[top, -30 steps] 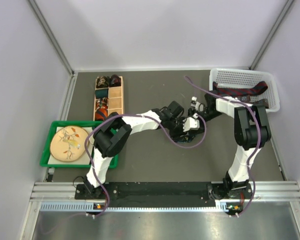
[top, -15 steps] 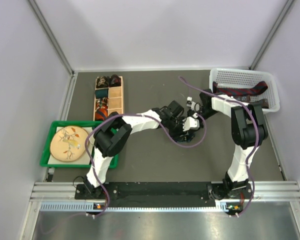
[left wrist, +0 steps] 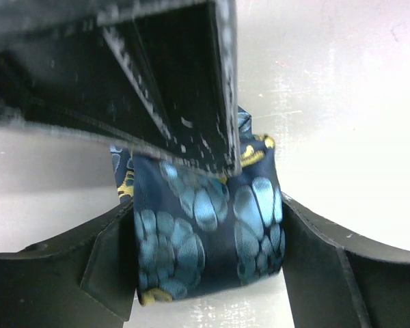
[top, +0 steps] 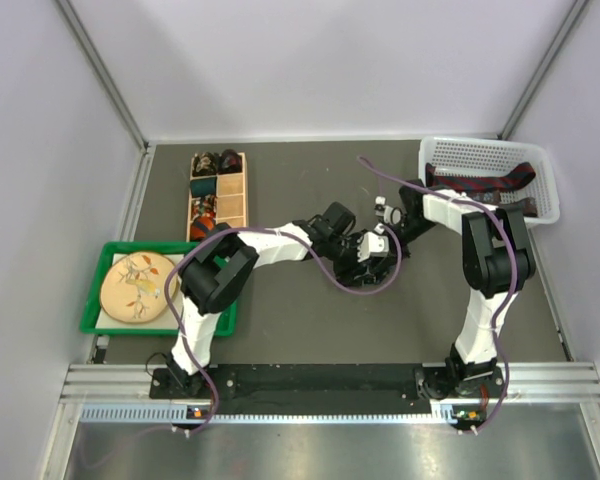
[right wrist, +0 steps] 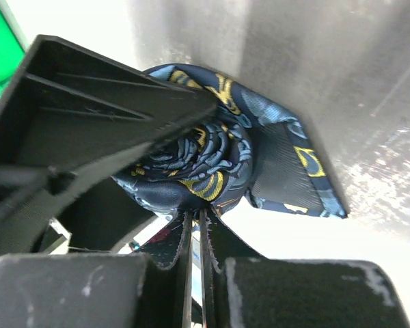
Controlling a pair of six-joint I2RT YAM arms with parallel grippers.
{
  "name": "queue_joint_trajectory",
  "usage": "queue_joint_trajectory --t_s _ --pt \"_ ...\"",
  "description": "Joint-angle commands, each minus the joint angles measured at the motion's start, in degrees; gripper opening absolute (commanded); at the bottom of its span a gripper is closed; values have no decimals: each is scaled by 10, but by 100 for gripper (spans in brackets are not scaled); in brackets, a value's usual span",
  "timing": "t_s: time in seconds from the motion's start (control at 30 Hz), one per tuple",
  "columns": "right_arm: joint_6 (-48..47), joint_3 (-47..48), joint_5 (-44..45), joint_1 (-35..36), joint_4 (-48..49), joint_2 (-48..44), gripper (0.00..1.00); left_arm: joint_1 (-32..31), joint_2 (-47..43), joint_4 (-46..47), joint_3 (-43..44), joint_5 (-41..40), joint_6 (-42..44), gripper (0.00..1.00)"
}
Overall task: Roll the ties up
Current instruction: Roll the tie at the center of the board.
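Observation:
Next, my right gripper opens and pinches the coil (right wrist: 215,167) with the tie's loose end wrapped against it, as that end is sticking out from the coil.
A dark blue tie (left wrist: 191,253) with pale blue and yellow flowers is wound into a coil on the table mat. In the left wrist view my left gripper (left wrist: 205,232) stands open, a finger on each side of the coil, and the fabric brushes both pads. My right gripper (right wrist: 199,217) is shut, its tips nipping the rim of the same coil (right wrist: 212,157), whose spiral end faces that camera. From above, the left gripper (top: 365,255) and right gripper (top: 382,228) meet mid-table. A dark red and navy tie (top: 480,183) lies in the white basket (top: 485,150).
A wooden divided box (top: 232,200) at the back left holds several rolled coils (top: 215,162). A green tray (top: 95,300) with a patterned plate (top: 138,285) sits at the front left. Purple cables loop over both arms near the coil.
My right gripper has closed at the coil's rim and shifted left. My left jaws have widened round the coil, and the left arm has drawn back a little to the left.

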Motion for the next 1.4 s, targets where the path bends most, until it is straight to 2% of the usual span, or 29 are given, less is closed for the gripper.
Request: queue_joint_trajectory --t_s 0.0,0.17,0.33,0.37,0.43,0.47,0.5,0.53,0.57,0.6,0.7,0.73,0.83,0.87,1.1,1.2,1.37 --pt "-11 0 109 -4 41 25 0 15 -35 33 -41 38 -21 76" --pt "-9 1 113 -7 44 26 0 15 -38 80 -46 53 -48 72" --pt "-6 2 111 -7 45 28 0 13 -18 93 -27 50 -75 63" --pt "-7 4 111 -7 45 28 0 12 -11 89 -18 47 -78 55" --pt "-9 6 108 -7 43 28 0 9 -4 76 -10 27 -73 46" --pt "-11 10 99 -7 41 26 0 7 3 70 -5 16 -68 34" --pt "-12 12 89 -11 39 24 0 4 9 47 0 8 -62 29" --pt "-12 13 79 -13 36 21 3 3 13 31 4 -12 -46 23" --pt "-11 14 63 -19 34 11 24 2 23 15 8 -21 -41 19" --pt "-11 13 54 -30 32 4 32 0 27 -12 10 -26 -34 13" --pt "-13 -4 19 -58 30 -26 52 -6 47 -61 17 -58 -2 4" --pt "-16 -7 12 -64 30 -34 56 -7 49 -84 18 -63 7 2" --pt "-25 -40 -4 -80 39 -63 85 -11 55 -101 13 -82 18 0" --pt "-26 -47 -7 -81 51 -69 99 -11 57 -106 10 -86 19 0" --pt "43 -80 -17 -79 153 -51 99 -12 62 -116 17 -97 33 0" --pt "44 -66 -17 -66 148 -14 99 -12 65 -120 22 -99 36 0" --pt "55 -71 -98 -50 178 11 99 -12 65 -121 23 -100 38 0"
